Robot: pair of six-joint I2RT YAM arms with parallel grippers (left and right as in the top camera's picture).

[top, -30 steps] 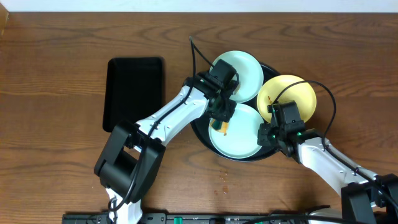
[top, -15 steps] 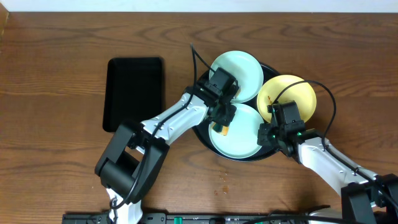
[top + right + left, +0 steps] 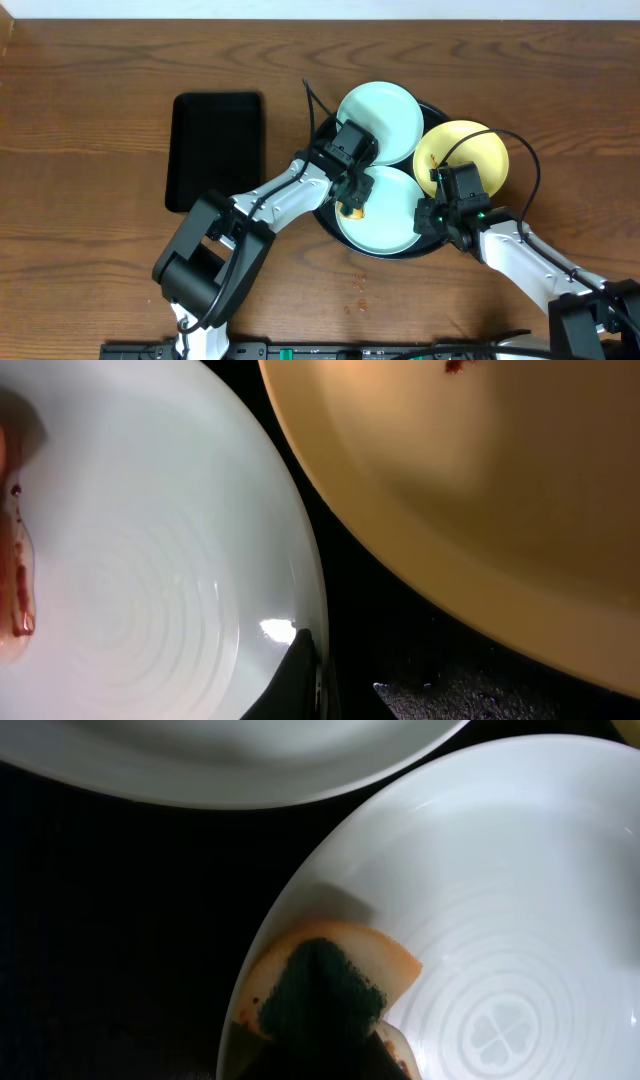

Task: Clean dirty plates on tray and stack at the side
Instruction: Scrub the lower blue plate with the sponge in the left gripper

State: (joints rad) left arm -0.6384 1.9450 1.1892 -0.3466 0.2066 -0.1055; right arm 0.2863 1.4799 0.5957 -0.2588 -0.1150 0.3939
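Observation:
I should set the sponge down with my left gripper in the front half of the rectangular black tray [image 3: 228,174].
The round black tray [image 3: 325,210] holds three plates: a mint plate [image 3: 385,115] at the back, a mint plate [image 3: 390,225] at the front and a yellow plate [image 3: 475,150] at the right. My left gripper [image 3: 350,195] is shut on an orange and green sponge [image 3: 330,982], pressed on the front plate's [image 3: 490,910] left rim. My right gripper [image 3: 312,660] is shut on the front plate's [image 3: 150,530] right rim. Brown smear [image 3: 15,585] lies on the front plate and a red spot [image 3: 458,365] on the yellow plate [image 3: 480,490].
A smaller rectangular black tray [image 3: 215,150] lies on the wood table to the left. A few small brown specks [image 3: 358,283] mark the tabletop in front of the round tray. Black cables loop over both arms above the plates.
My left gripper has slid the sponge a little toward the front-left edge of the front mint plate. The right arm and the plates have not moved.

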